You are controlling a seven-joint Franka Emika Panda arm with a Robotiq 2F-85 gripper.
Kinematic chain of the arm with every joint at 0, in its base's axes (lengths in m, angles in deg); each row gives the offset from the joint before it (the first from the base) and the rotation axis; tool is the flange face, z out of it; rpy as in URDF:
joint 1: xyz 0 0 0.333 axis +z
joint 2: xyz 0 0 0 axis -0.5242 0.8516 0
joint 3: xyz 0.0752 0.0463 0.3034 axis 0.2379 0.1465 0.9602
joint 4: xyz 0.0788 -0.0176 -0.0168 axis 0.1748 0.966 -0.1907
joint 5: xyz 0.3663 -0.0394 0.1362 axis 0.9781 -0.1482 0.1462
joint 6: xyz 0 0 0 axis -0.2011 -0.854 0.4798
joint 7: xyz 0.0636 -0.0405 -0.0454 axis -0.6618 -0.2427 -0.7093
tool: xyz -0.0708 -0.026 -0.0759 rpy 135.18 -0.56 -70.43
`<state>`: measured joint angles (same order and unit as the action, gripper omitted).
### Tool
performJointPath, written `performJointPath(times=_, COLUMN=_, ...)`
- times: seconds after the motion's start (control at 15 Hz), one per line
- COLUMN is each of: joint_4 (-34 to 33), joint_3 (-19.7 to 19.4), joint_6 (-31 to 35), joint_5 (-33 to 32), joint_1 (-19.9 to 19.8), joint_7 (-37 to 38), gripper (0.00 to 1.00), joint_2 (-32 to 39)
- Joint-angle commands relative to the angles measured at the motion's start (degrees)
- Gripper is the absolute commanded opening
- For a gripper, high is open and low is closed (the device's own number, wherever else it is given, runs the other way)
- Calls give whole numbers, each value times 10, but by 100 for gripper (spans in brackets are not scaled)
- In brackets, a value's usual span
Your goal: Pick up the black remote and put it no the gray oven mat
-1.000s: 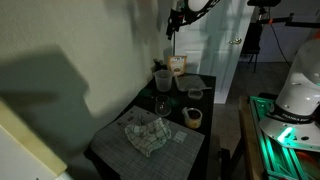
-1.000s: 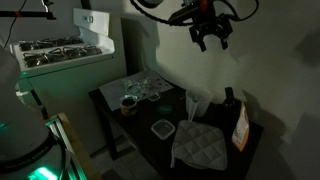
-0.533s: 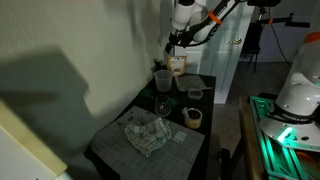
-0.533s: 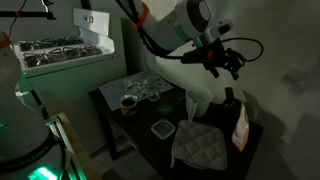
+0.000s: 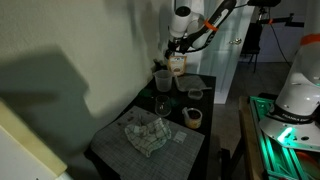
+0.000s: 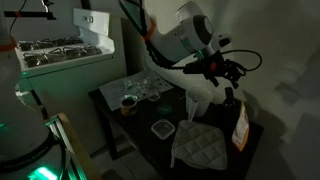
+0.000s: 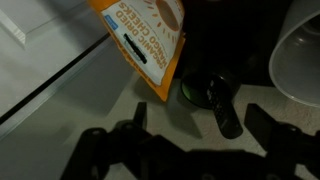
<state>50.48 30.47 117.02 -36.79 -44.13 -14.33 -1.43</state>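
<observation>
The black remote's loose end (image 5: 158, 64) (image 7: 229, 124), the one away from the dark round base, is the next spot that my gripper should move to and close on.
In the wrist view the black remote (image 7: 222, 108) stands in a dark round cup by the wall, its upper end sticking out. My gripper (image 7: 200, 125) is open, with one finger on each side of the remote and just above it. In both exterior views the gripper (image 5: 175, 52) (image 6: 222, 72) hangs low over the table end with the orange bag (image 7: 145, 40). A gray placemat (image 5: 108, 150), large and woven-looking, lies at the opposite end of the table under a crumpled cloth (image 5: 145, 133).
A white cup (image 7: 300, 50) stands right of the remote. The dark cup (image 6: 228, 98), the orange bag (image 6: 240, 125) and a small lidded container (image 6: 162, 127) crowd this end. Cups (image 5: 192, 116) and glasses (image 5: 162, 105) stand mid-table. The wall runs along one long side.
The gripper has come down from high above the table to just over the remote beside the orange bag. Nothing on the table has moved.
</observation>
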Motion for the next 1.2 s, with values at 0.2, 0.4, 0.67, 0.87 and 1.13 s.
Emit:
performJointPath(times=0.2, joint_4=0, joint_3=0, joint_6=0, joint_5=0, joint_1=0, joint_7=0, gripper=100, joint_2=0)
performJointPath(times=0.4, joint_4=0, joint_3=0, joint_6=0, joint_5=0, joint_1=0, joint_7=0, gripper=100, joint_2=0)
performJointPath(times=0.67, joint_4=0, joint_3=0, joint_6=0, joint_5=0, joint_1=0, joint_7=0, gripper=100, joint_2=0)
performJointPath(times=0.87, joint_4=-28, joint_3=-12, joint_6=19, joint_5=-41, joint_1=8, joint_7=30, gripper=100, joint_2=26)
performJointPath(times=1.13, joint_4=-72, joint_3=-14, joint_6=34, joint_5=-72, joint_1=10, joint_7=41, gripper=100, joint_2=69)
